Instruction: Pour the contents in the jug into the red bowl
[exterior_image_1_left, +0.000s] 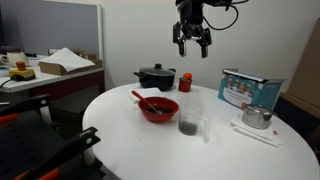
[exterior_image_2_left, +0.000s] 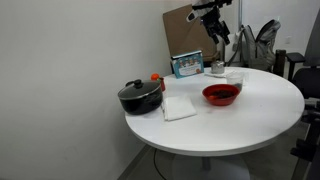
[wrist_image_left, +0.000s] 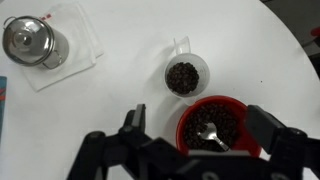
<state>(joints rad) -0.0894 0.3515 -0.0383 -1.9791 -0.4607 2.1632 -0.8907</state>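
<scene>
Next, my gripper goes down to the see-through jug's handle (exterior_image_1_left: 206, 127) (wrist_image_left: 182, 45), on the jug's side away from the red bowl, and closes there.
The see-through jug (wrist_image_left: 186, 75) stands upright on the white table with dark beans inside; it also shows in both exterior views (exterior_image_1_left: 191, 116) (exterior_image_2_left: 234, 77). The red bowl (wrist_image_left: 213, 126) sits right next to it and holds dark beans and a spoon; it shows in both exterior views (exterior_image_1_left: 158, 108) (exterior_image_2_left: 221, 94). My gripper (wrist_image_left: 195, 125) hangs high above the table, open and empty, with the bowl seen between its fingers far below. It is near the top of both exterior views (exterior_image_1_left: 192, 38) (exterior_image_2_left: 219, 25).
A black lidded pot (exterior_image_1_left: 156, 77) stands at the back with a small red cup (exterior_image_1_left: 185, 80) beside it. A silver pot (wrist_image_left: 30, 41) sits on a white cloth (wrist_image_left: 73, 52). A blue box (exterior_image_1_left: 249, 89) stands behind it. A folded napkin (exterior_image_2_left: 179, 106) lies near the pot.
</scene>
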